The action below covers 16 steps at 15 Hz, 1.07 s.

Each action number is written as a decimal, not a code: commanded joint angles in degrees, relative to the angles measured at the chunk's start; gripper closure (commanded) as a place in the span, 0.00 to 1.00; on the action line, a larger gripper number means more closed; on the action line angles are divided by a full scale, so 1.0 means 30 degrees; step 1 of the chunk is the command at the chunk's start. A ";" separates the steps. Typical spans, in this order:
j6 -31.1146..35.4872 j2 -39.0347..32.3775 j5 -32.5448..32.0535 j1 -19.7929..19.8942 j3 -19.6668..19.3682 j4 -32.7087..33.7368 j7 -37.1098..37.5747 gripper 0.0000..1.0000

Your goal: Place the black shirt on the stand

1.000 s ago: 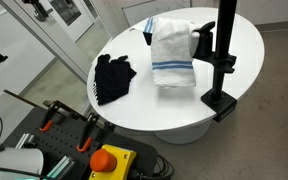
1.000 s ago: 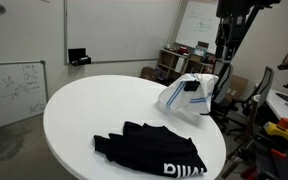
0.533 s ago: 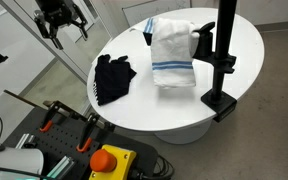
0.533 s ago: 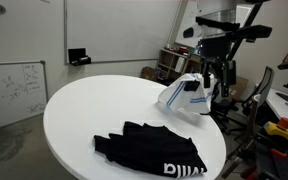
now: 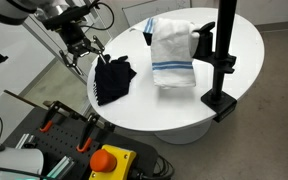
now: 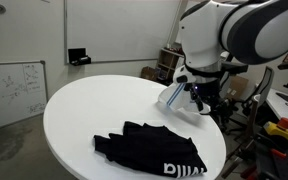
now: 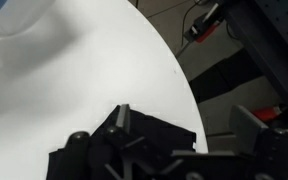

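Observation:
The robot's gripper should next move to the black shirt's side (image 5: 105, 73) closest to the edge of the round white table and grab its crumpled cloth there.
The black shirt (image 5: 112, 78) lies crumpled near the edge of the round white table (image 5: 174, 105). It also shows in an exterior view (image 6: 149, 148) and at the bottom of the wrist view (image 7: 134, 142). The black stand (image 5: 222, 58) rises at the table's opposite side, with a white blue-striped towel (image 5: 171, 50) draped on it. My gripper (image 5: 84, 47) is open and empty, hanging above the table edge just beyond the shirt. In an exterior view the gripper (image 6: 200, 97) is in front of the towel (image 6: 180, 96). Its fingers (image 7: 184, 120) spread over the shirt's edge.
A red emergency button (image 5: 109, 160) and orange-handled clamps (image 5: 52, 118) sit on a cart below the table. A whiteboard (image 6: 14, 90) leans by the wall. Chairs and clutter (image 6: 274, 115) stand beyond the table. The floor drops off past the table edge (image 7: 179, 70).
The arm has swung into both exterior views and come down from high above to just over the table, close to the black shirt. The shirt and towel have not moved.

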<state>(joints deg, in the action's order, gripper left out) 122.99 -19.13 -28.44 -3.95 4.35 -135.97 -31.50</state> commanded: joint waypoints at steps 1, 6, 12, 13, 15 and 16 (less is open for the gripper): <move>0.0498 -0.1961 -0.2160 -0.0467 -0.0059 0.0605 0.0891 0.00; 0.2699 -0.3053 -0.0871 -0.0785 0.0236 0.0861 0.5323 0.00; 0.5586 -0.4573 -0.2316 -0.2450 -0.0764 0.1217 1.0113 0.00; 0.5708 -0.4839 -0.2455 -0.2714 -0.0921 0.1342 1.0545 0.00; 0.5825 -0.5511 -0.2767 -0.3211 -0.1250 0.1812 1.1336 0.00; 0.5923 -0.5894 -0.3076 -0.3501 -0.1510 0.2178 1.1823 0.00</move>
<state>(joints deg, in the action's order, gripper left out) 139.40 -32.98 -34.84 -11.55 2.25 -132.77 -0.62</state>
